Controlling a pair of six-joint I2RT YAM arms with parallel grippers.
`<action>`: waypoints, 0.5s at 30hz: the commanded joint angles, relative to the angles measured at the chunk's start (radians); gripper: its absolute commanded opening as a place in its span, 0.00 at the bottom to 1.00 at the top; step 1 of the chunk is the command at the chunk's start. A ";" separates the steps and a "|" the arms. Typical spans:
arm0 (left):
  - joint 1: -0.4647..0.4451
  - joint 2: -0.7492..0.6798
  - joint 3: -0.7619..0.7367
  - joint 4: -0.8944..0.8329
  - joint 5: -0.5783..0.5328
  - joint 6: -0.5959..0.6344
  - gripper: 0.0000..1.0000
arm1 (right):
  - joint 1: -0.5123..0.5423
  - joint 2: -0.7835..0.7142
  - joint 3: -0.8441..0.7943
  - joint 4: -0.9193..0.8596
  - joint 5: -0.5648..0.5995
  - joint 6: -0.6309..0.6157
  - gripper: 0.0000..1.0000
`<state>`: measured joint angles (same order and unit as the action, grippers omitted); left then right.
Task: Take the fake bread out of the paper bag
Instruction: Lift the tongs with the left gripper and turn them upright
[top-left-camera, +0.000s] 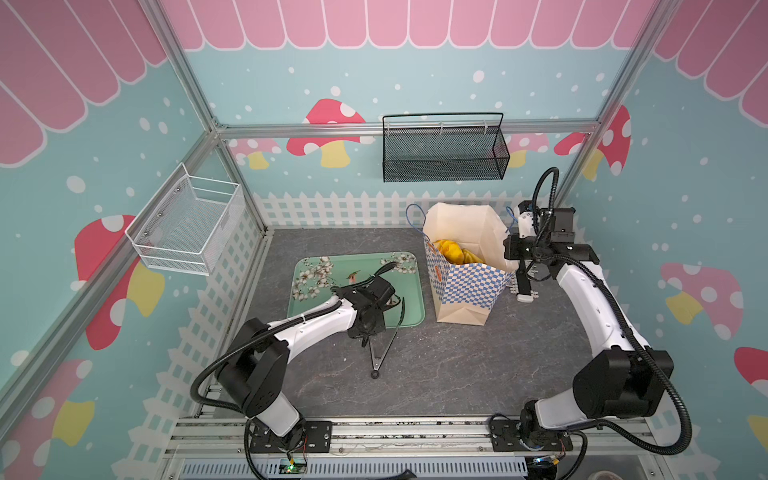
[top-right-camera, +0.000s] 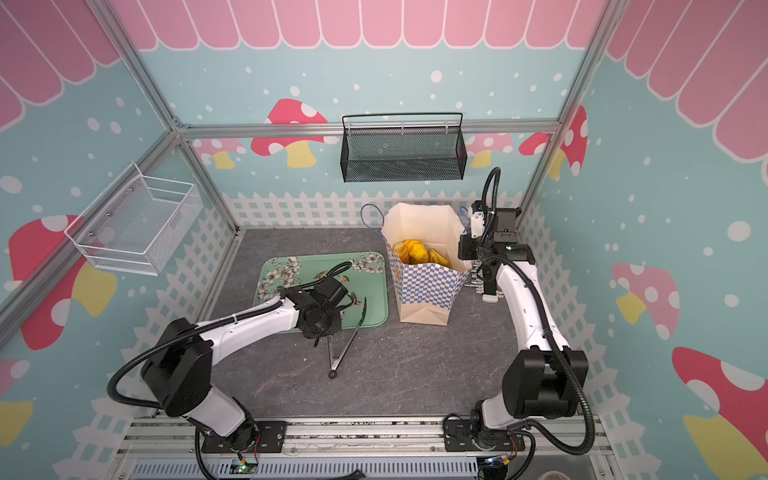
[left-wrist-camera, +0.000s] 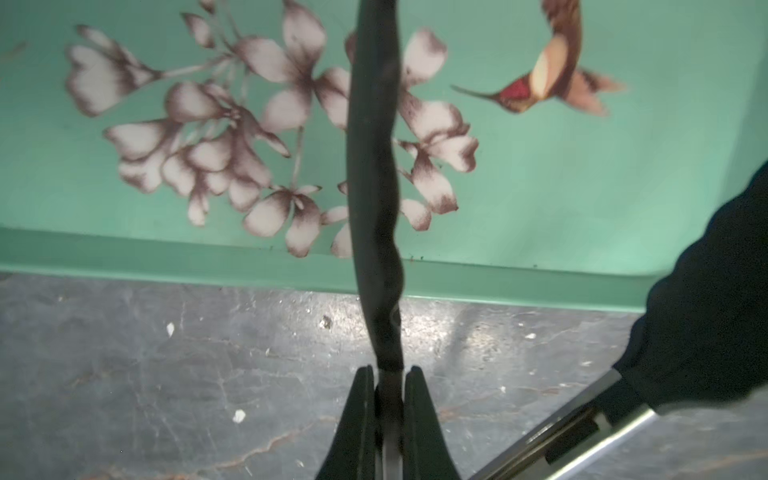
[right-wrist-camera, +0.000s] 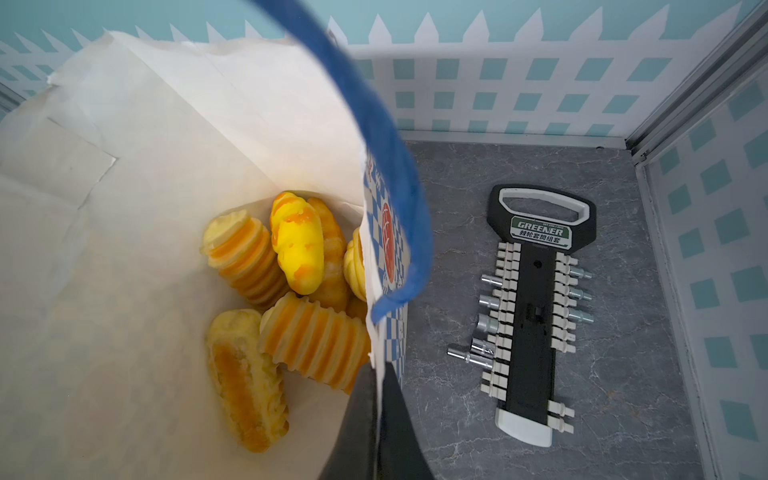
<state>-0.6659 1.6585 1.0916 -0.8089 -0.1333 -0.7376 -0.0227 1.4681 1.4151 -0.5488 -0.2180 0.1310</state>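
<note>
I can see my left gripper holds just one arm of the tongs, the other splayed outside my fingers, so I will open it and clasp both arms (top-left-camera: 377, 360) before reaching in.
The paper bag (top-left-camera: 465, 286) stands open on the right half of the table in both top views, cream with a blue checkered band. Several golden pieces of fake bread (right-wrist-camera: 299, 245) lie at its bottom, ridged rolls and oblong loaves, also showing through its mouth (top-left-camera: 451, 250). My right gripper (right-wrist-camera: 379, 374) is shut on the bag's right rim, one finger inside and one outside, by the blue cord handle (right-wrist-camera: 386, 137). My left gripper (left-wrist-camera: 388, 370) is shut on one arm of black-tipped metal tongs (left-wrist-camera: 374, 166), at the near edge of the tray (top-left-camera: 307, 266).
The green floral tray (left-wrist-camera: 582, 187) holds no bread. A socket rack (right-wrist-camera: 536, 311) lies on the table right of the bag, under my right arm. On the back wall hangs a black mesh basket (top-left-camera: 444, 149), on the left wall a white one (top-left-camera: 187, 224).
</note>
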 joint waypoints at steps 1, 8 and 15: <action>-0.004 0.030 0.019 -0.014 -0.007 0.193 0.00 | 0.009 -0.064 -0.030 0.057 -0.002 -0.021 0.00; -0.006 -0.006 -0.007 0.040 -0.030 0.243 0.26 | 0.009 -0.091 -0.047 0.059 0.007 -0.040 0.00; -0.016 -0.176 -0.124 0.094 -0.070 0.245 0.74 | 0.013 -0.094 -0.062 0.056 -0.004 -0.049 0.00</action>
<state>-0.6716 1.5597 1.0061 -0.7460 -0.1604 -0.5106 -0.0177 1.4094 1.3598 -0.5331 -0.2108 0.1043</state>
